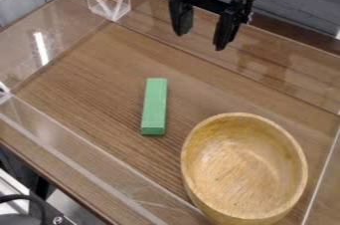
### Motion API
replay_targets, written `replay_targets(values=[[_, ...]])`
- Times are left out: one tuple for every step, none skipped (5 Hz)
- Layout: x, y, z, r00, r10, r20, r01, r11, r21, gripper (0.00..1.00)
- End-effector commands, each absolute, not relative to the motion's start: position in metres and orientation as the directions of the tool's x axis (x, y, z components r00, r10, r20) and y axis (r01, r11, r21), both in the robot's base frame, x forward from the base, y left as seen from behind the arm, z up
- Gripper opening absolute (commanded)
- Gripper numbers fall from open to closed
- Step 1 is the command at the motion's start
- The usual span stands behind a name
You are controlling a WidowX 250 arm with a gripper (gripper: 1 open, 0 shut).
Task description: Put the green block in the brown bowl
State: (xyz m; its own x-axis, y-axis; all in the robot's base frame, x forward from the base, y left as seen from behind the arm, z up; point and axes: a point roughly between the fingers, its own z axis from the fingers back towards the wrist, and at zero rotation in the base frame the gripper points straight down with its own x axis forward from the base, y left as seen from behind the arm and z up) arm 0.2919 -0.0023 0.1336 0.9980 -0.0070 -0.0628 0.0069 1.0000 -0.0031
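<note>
The green block will be gripped at the middle of the green block (155, 108), with my gripper's fingers closing across its two long sides.
A bright green block (155, 106) lies flat on the wooden tabletop, near the middle, its long side running roughly away from the camera. To its right, at the lower right, stands the brown bowl (245, 165), light tan wood with a thick rim and nothing inside. My gripper (204, 25) hangs at the top of the view, pointing down, its black fingers (178, 18) spread apart and holding nothing. It is above and behind the block, well clear of it and of the bowl.
Clear acrylic walls (54, 40) surround the table surface (93, 80) on the left, back and front. A small clear plastic stand (106, 2) sits at the back left corner.
</note>
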Motion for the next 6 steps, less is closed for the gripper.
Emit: replay_targets(values=[[0.28, 0.01, 0.126, 0.996, 0.058, -0.074, -0.059, 0.998, -0.01, 1.0], [0.25, 0.024, 0.114, 0.986, 0.152, -0.074, -0.153, 0.988, -0.015, 1.0], [0.236, 0.039, 0.109, 0.973, 0.227, -0.05, -0.228, 0.973, -0.018, 1.0], [0.231, 0.041, 0.1, 0.968, 0.248, -0.04, -0.249, 0.968, -0.026, 1.0], [0.232, 0.04, 0.092, 0.966, 0.256, -0.035, -0.257, 0.966, -0.032, 1.0], [0.233, 0.04, 0.085, 0.965, 0.261, -0.03, -0.262, 0.964, -0.038, 1.0]])
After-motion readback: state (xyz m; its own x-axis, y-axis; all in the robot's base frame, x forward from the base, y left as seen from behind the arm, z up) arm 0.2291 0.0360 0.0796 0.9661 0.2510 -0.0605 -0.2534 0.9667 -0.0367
